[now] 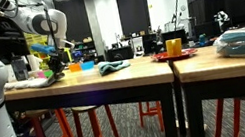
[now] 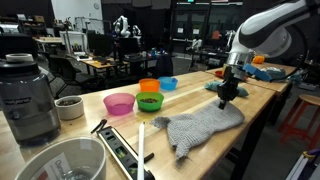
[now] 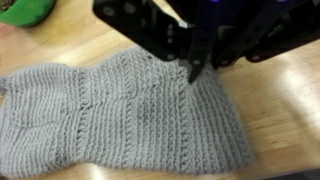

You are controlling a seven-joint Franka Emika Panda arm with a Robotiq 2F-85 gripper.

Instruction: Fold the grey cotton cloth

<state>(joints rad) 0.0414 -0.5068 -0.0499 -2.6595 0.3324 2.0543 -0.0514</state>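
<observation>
My gripper is to let the lifted edge go on top of the grey cloth's opposite end (image 1: 23, 82), towards the green bowl's side.
The grey knitted cloth (image 2: 205, 125) lies mostly flat on the wooden table (image 2: 250, 105), and it fills most of the wrist view (image 3: 110, 115). My gripper (image 2: 225, 100) hangs over the cloth's far end, pointing down. In the wrist view its black fingers almost meet in one tip (image 3: 195, 72) right at the cloth's surface. They look almost shut and hold the cloth's edge, and that edge is lifted a little. In an exterior view the arm and gripper (image 1: 58, 64) stand at the far left of the table. I can make out the cloth there, under the gripper.
Pink (image 2: 119, 103), green (image 2: 150, 101), orange (image 2: 149, 86) and blue (image 2: 168, 83) bowls stand beside the cloth. A water bottle (image 2: 28, 95), a white bowl (image 2: 60, 160) and a black tool (image 2: 120, 145) are at the near end. The table edge runs close along the cloth.
</observation>
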